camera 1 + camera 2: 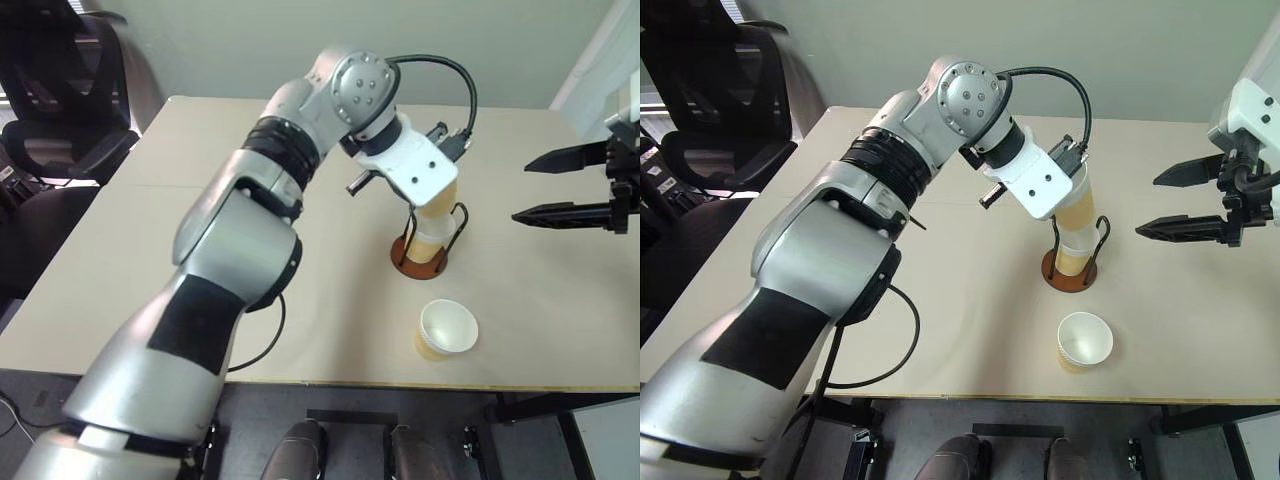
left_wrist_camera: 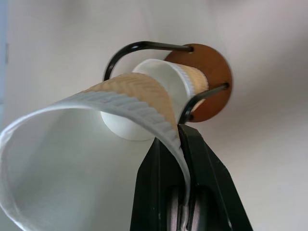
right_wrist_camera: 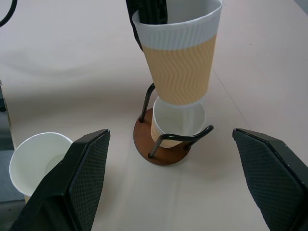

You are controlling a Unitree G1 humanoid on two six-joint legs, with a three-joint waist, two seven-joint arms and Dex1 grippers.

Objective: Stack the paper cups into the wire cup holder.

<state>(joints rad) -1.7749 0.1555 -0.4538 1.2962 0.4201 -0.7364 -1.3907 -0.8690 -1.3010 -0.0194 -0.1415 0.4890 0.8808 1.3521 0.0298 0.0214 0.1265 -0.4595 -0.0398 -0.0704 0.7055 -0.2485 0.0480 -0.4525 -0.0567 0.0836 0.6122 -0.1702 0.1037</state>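
My left gripper is holding its paper cup and will let go of it inside the cup seated (image 1: 432,232) (image 2: 154,91) between the holder's black loops.
The wire cup holder (image 3: 163,150) stands on its brown disc base mid-table, with one paper cup (image 3: 177,121) seated between its black loops. My left gripper (image 2: 182,135) is shut on the rim of a second paper cup (image 3: 180,62). It holds that cup slightly tilted right above the holder, the cup's bottom at the seated cup's mouth. A third paper cup (image 1: 446,329) stands upright near the table's front edge. My right gripper (image 1: 522,190) hovers open to the right of the holder, with nothing between its fingers.
The beige table (image 1: 150,250) has its front edge just in front of the loose cup. A black office chair (image 1: 60,100) stands off the table's left side.
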